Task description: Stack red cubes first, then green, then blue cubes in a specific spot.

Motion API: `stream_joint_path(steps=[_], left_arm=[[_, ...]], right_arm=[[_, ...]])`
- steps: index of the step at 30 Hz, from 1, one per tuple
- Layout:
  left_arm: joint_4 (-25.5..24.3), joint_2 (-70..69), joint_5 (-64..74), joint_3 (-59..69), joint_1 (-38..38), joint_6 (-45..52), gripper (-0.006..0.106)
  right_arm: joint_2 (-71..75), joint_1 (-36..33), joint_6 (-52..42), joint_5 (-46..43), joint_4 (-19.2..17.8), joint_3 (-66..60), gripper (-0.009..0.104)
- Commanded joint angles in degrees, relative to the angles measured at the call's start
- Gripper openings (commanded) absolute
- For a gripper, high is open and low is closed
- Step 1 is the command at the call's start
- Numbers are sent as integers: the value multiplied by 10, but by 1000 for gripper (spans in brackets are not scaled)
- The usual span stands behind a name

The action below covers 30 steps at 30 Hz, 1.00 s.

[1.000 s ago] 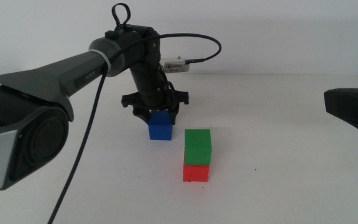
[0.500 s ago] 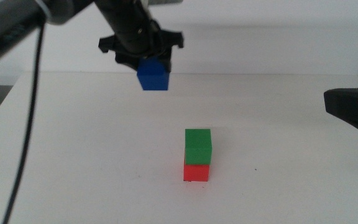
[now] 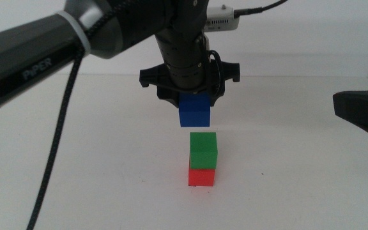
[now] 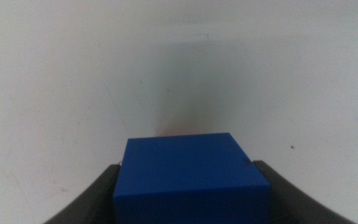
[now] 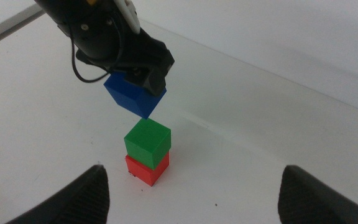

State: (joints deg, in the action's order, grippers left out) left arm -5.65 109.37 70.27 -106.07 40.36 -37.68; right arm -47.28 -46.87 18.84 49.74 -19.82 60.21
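Note:
The robot's left gripper will release the blue cube on top of the green cube (image 3: 199, 137), which will finish the stack above the red cube.
The green cube (image 3: 204, 151) sits squarely on the red cube (image 3: 202, 177) on the white tabletop, seen too in the right wrist view as green cube (image 5: 147, 140) over red cube (image 5: 146, 169). My left gripper (image 3: 193, 102) is shut on the blue cube (image 3: 193, 111) and holds it in the air just above and slightly left of the green cube. In the left wrist view the blue cube (image 4: 191, 175) fills the space between the dark jaws. My right gripper (image 5: 191, 199) stands open, back from the stack. The marked spot is hidden under the stack.
The right arm's dark body (image 3: 363, 115) juts in at the right edge of the middle view. A black cable (image 3: 56, 147) hangs from the left arm. A white connector (image 3: 222, 20) rides on its wrist.
The left gripper has lifted the blue cube off the table, then carried it right, to just above the green cube. The stack and the right arm have not moved.

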Motion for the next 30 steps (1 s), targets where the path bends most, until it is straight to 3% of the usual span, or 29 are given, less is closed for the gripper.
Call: stream_joint_path(steps=[1, 13, 24, 27, 30], left_arm=[[-3, 5, -3, 3, 1, -14, -2], [42, 51, -3, 3, 1, -18, -2], [50, 57, -3, 3, 1, -15, -2], [37, 57, -3, 3, 1, -16, 12], [26, 57, -3, 3, 1, -12, 38]], right_arm=[[1, 2, -5, -5, -4, -1, 86], [1, 2, -5, -5, -4, -1, 86], [1, 2, -5, -5, -4, -1, 86], [1, 2, -5, -5, -4, -1, 86], [1, 2, -5, -5, -4, -1, 86]])
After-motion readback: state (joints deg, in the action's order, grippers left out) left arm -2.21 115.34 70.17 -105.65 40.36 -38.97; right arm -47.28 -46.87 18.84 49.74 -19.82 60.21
